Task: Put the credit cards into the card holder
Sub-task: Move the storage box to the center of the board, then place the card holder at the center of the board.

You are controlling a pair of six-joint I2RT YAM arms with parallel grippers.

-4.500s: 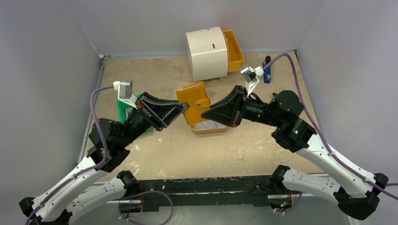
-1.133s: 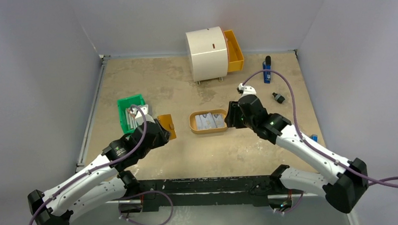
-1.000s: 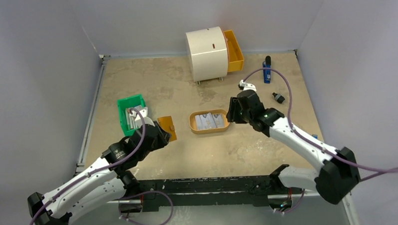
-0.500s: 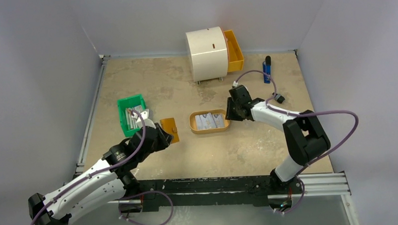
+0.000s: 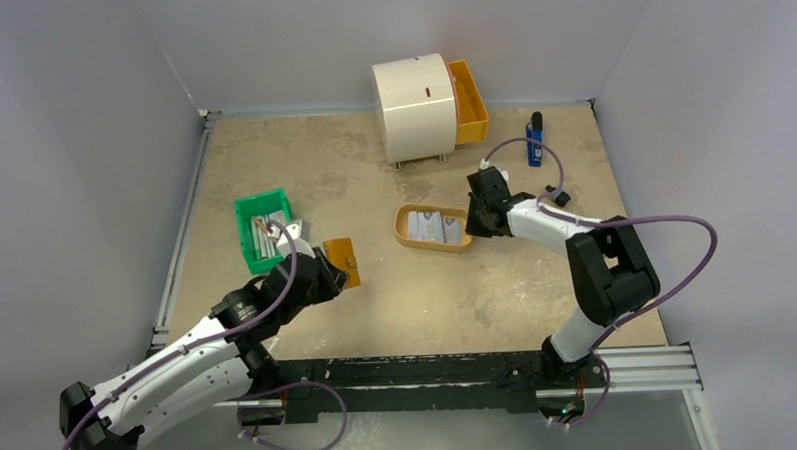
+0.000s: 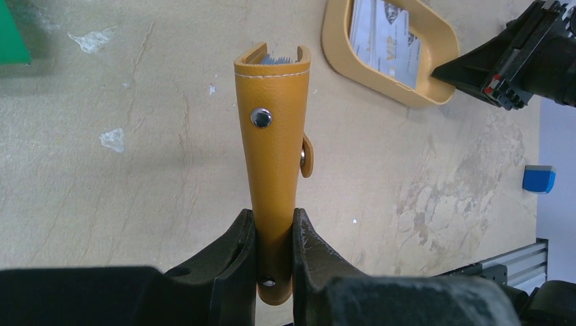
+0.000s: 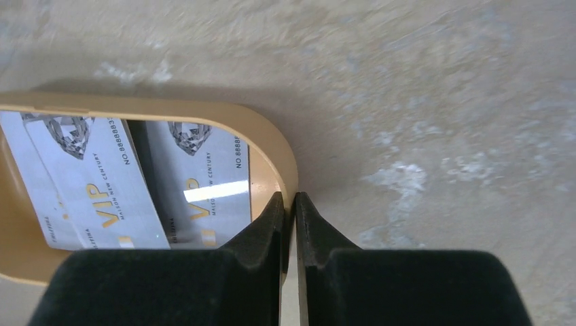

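Observation:
Next, I set the mustard card holder down with my left gripper on the bare table (image 5: 419, 266) (image 6: 345, 112) just in front of the tan tray.
My left gripper (image 6: 273, 221) is shut on the lower end of the mustard card holder (image 6: 275, 136), which stands out in front of it with its open end facing away. From above, the card holder (image 5: 341, 262) hangs left of centre in the left gripper (image 5: 323, 275). The credit cards (image 7: 102, 183), pale grey with VIP print, lie overlapping in a tan oval tray (image 7: 272, 142). My right gripper (image 7: 288, 200) is shut on that tray's rim, one finger inside and one outside. In the top view the tray (image 5: 405, 225) sits tilted at mid-table with the credit cards (image 5: 435, 227) inside and the right gripper (image 5: 472, 227) at its right end.
A green bin (image 5: 265, 230) of grey bars stands behind the left arm. A white round cabinet (image 5: 415, 104) with an open orange drawer is at the back. A blue object (image 5: 535, 145) and a small black piece (image 5: 559, 195) lie at the back right.
The right gripper has shut on the tray's right rim, and the tray has shifted right and back and turned slightly. The left gripper keeps holding the card holder, now much lower.

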